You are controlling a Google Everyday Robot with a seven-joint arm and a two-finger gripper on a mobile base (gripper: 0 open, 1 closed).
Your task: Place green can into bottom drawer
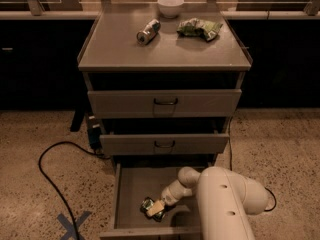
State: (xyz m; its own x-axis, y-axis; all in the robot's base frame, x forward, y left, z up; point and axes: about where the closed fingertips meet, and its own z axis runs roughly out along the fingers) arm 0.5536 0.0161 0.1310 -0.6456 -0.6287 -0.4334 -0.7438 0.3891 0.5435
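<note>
The robot's gripper will let go of the green can on the bottom drawer's grey bottom, close to the drawer's front [155, 213].
The bottom drawer [134, 183] is pulled open at the foot of the grey cabinet, showing its flat grey floor. My gripper [154, 208] reaches down into it from the right, near the drawer's front. It is shut on the green can [147, 204], which sits low at the drawer floor; whether the can touches the floor I cannot tell. My white arm [225, 204] covers the drawer's right front part.
The cabinet top [120, 49] holds a silver can [148, 31], a wrinkly green foil bag [199, 28] and a white bowl [170, 6]. Two upper drawers [165, 103] are shut. A black cable [50, 179] and a blue tape cross [72, 224] lie on the floor at left.
</note>
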